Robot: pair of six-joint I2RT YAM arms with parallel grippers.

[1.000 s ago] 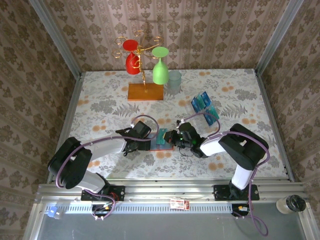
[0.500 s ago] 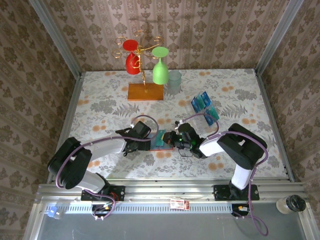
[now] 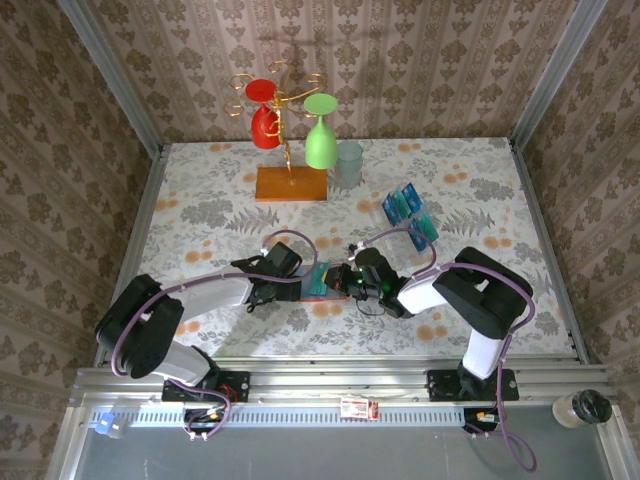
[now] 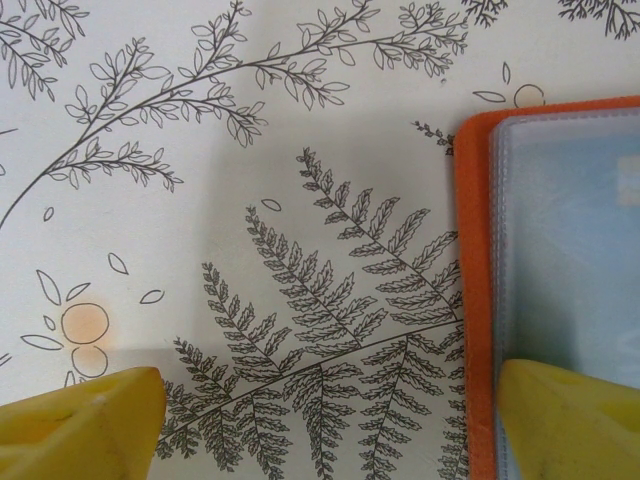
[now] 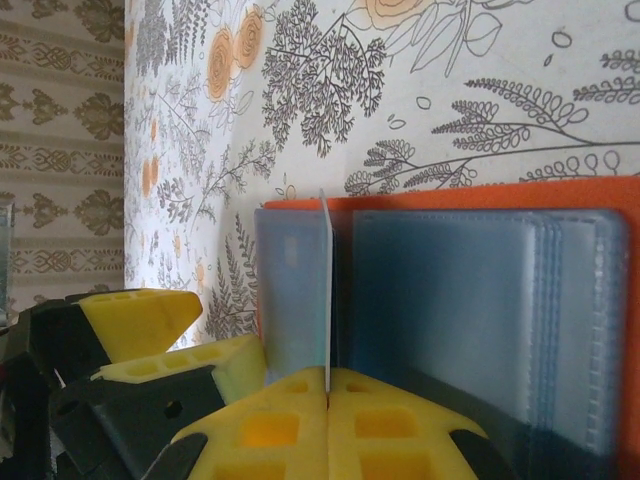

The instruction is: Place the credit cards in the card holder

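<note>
My right gripper will release the teal credit card, now upright over the pocket, in the card holder's pocket [image 3: 313, 286] [image 5: 304, 298] next to my left gripper.
The card holder [image 3: 328, 293] lies open on the flowered cloth between my two grippers, orange with grey-blue pockets [image 5: 450, 300]. My right gripper [image 5: 328, 375] is shut on a thin credit card [image 5: 326, 280], seen edge-on and standing upright over the pocket at the holder's left side. From above, that teal card [image 3: 319, 276] is to the left of the right gripper [image 3: 346, 280]. My left gripper [image 4: 325, 410] is open wide just above the cloth. One of its yellow fingers [image 4: 570, 420] sits over the holder's orange edge [image 4: 473, 300]. More blue credit cards [image 3: 408, 212] stand in a clear rack.
A wooden-based stand [image 3: 290, 150] with a red and a green wine glass is at the back, with a clear tumbler [image 3: 349, 162] beside it. The clear rack is behind the right arm. A cup [image 3: 583, 408] sits off the table at the near right.
My right gripper has edged slightly left with the card, closer over the holder. The left arm has stayed put.
</note>
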